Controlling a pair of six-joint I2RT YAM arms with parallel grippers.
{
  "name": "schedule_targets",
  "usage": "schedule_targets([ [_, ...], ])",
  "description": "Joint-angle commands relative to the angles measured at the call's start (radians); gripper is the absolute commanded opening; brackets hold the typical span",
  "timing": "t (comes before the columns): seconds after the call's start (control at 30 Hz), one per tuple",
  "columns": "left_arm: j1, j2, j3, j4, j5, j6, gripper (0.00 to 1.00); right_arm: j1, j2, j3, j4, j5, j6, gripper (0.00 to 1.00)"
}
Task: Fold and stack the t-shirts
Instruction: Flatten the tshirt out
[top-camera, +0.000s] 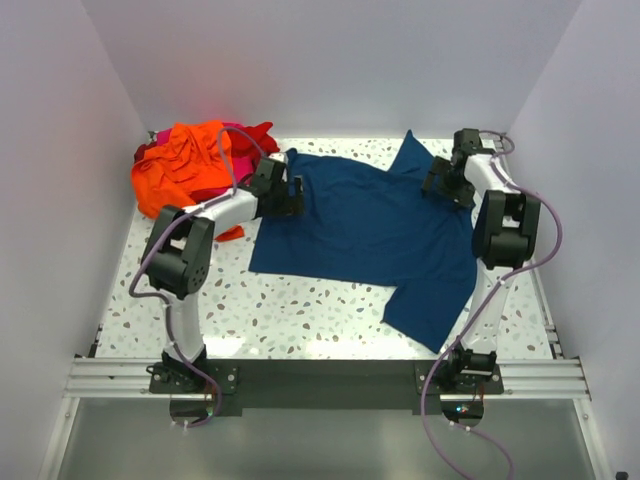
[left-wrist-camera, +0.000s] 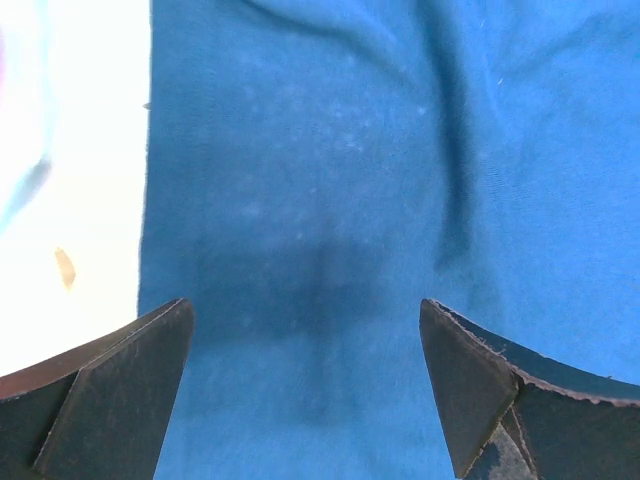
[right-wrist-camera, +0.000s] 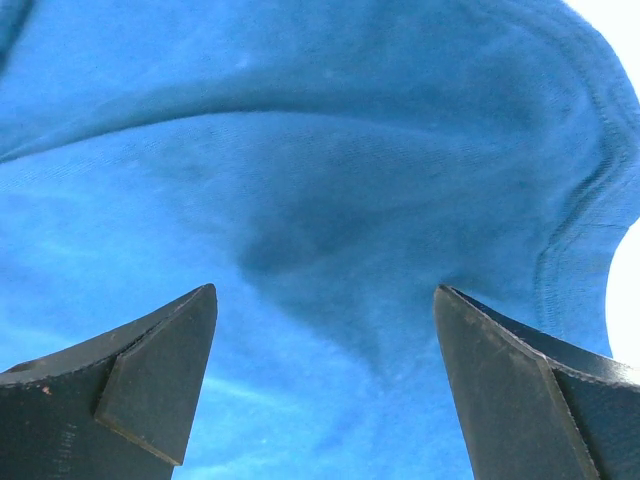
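The robot's left gripper should close on the near corner (top-camera: 252, 270) of the navy t-shirt, at the shirt's bottom end opposite the sleeves.
A large navy t-shirt (top-camera: 370, 230) lies spread flat across the middle of the table, one sleeve toward the back and one toward the front right. A crumpled orange t-shirt (top-camera: 185, 165) is heaped at the back left, with red cloth (top-camera: 262, 133) showing behind it. My left gripper (top-camera: 290, 195) hovers open over the navy shirt's left edge; the navy cloth (left-wrist-camera: 330, 180) fills the space between its fingers (left-wrist-camera: 120, 400), with nothing held. My right gripper (top-camera: 438, 182) stands open over the shirt's back right part, above a fold and hem (right-wrist-camera: 590, 200).
The speckled white table (top-camera: 300, 310) shows in front of the shirt and along its left edge (left-wrist-camera: 80, 150). White walls close in the back and both sides. A metal rail (top-camera: 320, 378) carrying the arm bases runs along the near edge.
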Motion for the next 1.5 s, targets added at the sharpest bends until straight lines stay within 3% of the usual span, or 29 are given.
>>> schedule_targets([
  [0.0,-0.005,-0.173,0.001,-0.004,-0.086,0.035,1.00,-0.005,-0.095,0.022,-0.001,-0.079,-0.016,0.93],
  [0.17,-0.006,-0.456,-0.223,-0.038,-0.296,-0.026,1.00,-0.003,-0.271,-0.063,-0.013,-0.093,-0.018,0.95],
  [0.27,-0.006,-0.552,-0.352,-0.087,-0.338,-0.068,1.00,-0.003,-0.419,-0.192,-0.001,-0.122,-0.001,0.95],
  [0.4,-0.005,-0.595,-0.482,-0.112,-0.353,-0.099,0.97,-0.003,-0.620,-0.410,0.054,-0.150,0.030,0.95],
  [0.53,-0.005,-0.607,-0.564,-0.081,-0.315,-0.108,0.83,-0.003,-0.794,-0.614,0.071,-0.174,0.050,0.95],
  [0.73,-0.005,-0.600,-0.599,-0.057,-0.272,-0.130,0.75,-0.003,-0.983,-0.731,0.020,-0.160,0.045,0.95],
  [0.97,-0.008,-0.575,-0.639,0.002,-0.192,-0.137,0.69,-0.003,-1.057,-0.817,-0.006,-0.145,0.053,0.95],
  [1.47,-0.015,-0.549,-0.696,0.032,-0.177,-0.146,0.60,-0.003,-1.123,-0.918,-0.007,-0.128,0.067,0.96],
])
